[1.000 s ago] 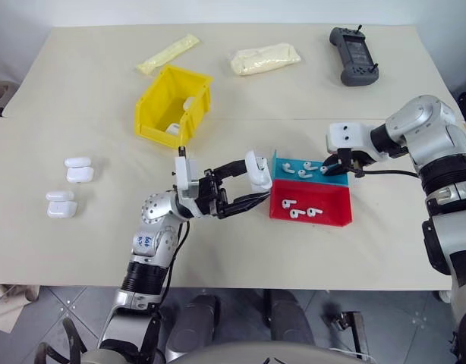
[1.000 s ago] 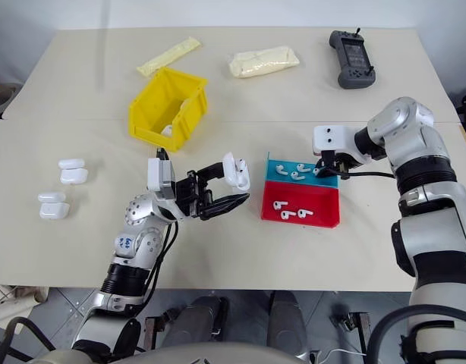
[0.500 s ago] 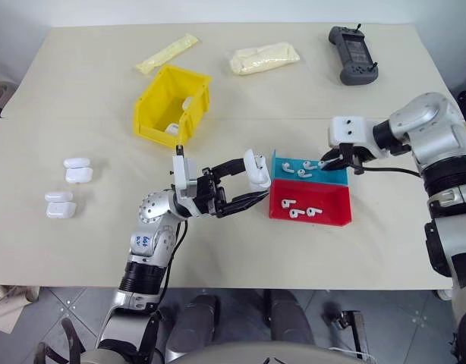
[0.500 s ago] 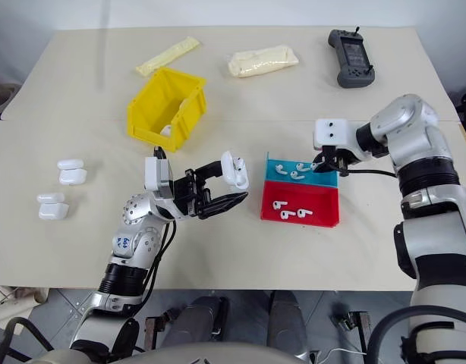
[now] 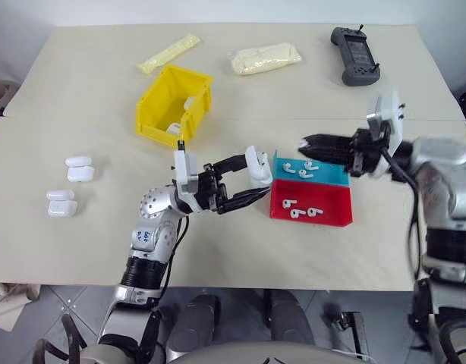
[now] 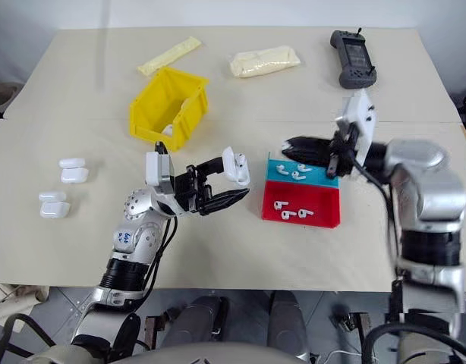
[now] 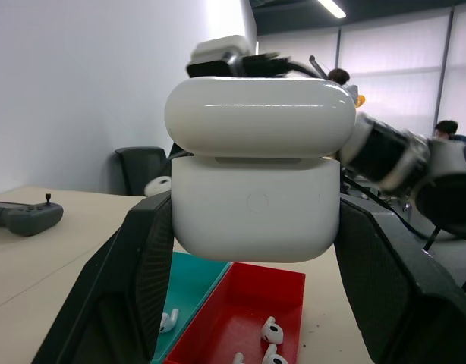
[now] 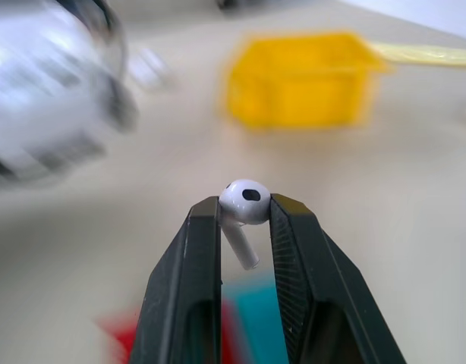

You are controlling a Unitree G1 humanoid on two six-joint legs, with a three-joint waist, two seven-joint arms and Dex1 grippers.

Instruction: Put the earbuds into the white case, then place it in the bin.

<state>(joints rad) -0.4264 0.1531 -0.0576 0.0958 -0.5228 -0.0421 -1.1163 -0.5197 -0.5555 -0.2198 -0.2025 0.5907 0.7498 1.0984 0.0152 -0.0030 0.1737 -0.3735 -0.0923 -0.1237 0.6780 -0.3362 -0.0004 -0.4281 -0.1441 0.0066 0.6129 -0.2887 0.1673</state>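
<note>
The robot's right gripper needs to release the earbud inside the open white case (image 5: 259, 161) that the left gripper holds above the table.
My left gripper (image 5: 256, 179) is shut on the white case (image 5: 257, 168), held above the table with its lid hinged open (image 7: 257, 117) over the body (image 7: 256, 205). My right gripper (image 5: 303, 142) points left toward the case, above the teal tray (image 5: 335, 177). It is shut on one earbud (image 8: 245, 202), stem hanging down between the fingers. More earbuds lie in the teal tray (image 5: 305, 173) and the red tray (image 5: 295, 213). The yellow bin (image 5: 159, 97) stands behind the left gripper, with white cases inside.
Two spare white cases (image 5: 79, 168) lie at the left of the table. Two pale yellow packets (image 5: 265, 58) and a black controller (image 5: 355, 55) lie along the far edge. The red tray (image 5: 335, 218) sits in front of the teal one.
My right gripper has lifted out of the teal tray with an earbud and swung round to point left toward the case. The left gripper and case have stayed put.
</note>
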